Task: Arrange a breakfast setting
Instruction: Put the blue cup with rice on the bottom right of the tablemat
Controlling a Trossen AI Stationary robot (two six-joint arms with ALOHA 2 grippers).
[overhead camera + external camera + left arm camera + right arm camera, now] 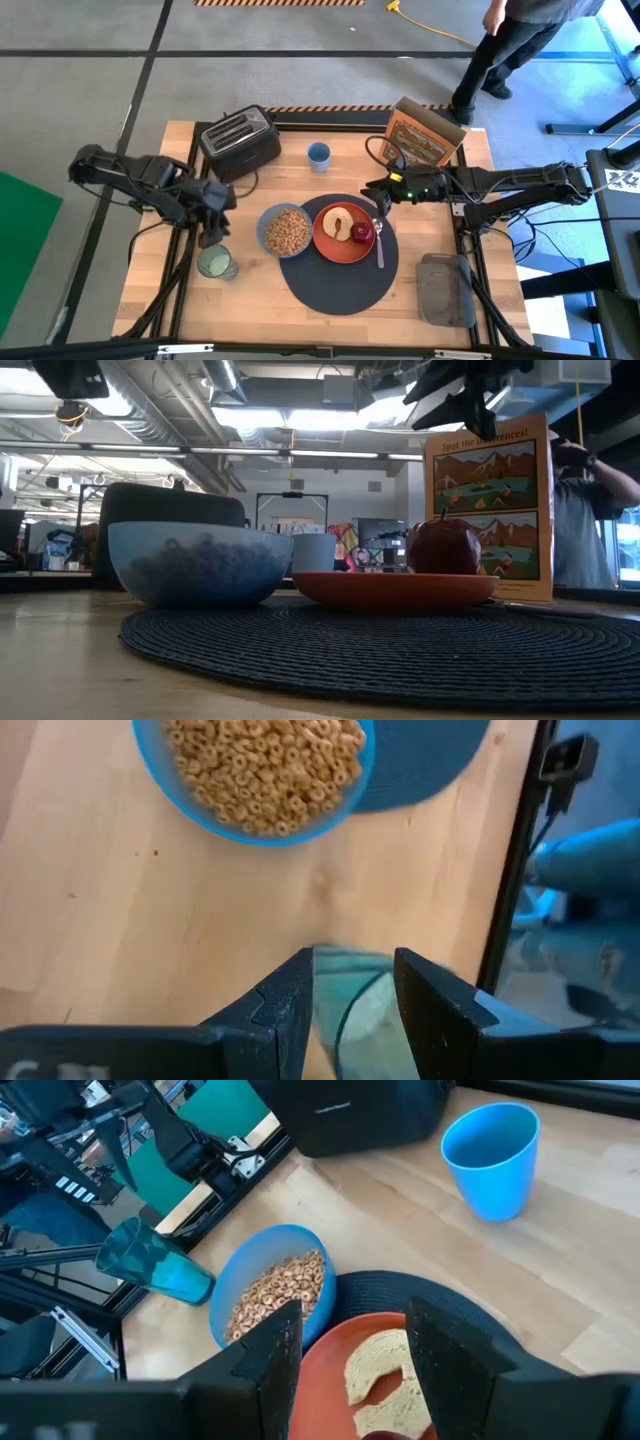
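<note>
My left gripper moves down to the green glass cup next and grips the cup's rim (208,249) (343,1020), on the side that faces the toaster.
The round dark-grey mat (335,275) lies mid-table. On its left part stands the blue bowl (285,230) of cereal, beside the orange plate (335,245), which carries the bagel half (385,1370) and the red apple (362,233). The spoon (380,245) lies on the mat, right of the plate. The green glass cup (217,263) stands on bare wood left of the mat. My left gripper (352,960) hovers open just above and behind the cup (360,1005), apart from it. My right gripper (352,1312) hangs open over the plate's far edge.
At the back of the table stand a black toaster (240,140), a small blue cup (318,154) and an orange cereal box (425,135). A grey object (445,290) lies at the near right. A person (510,40) stands beyond the table's far right corner.
</note>
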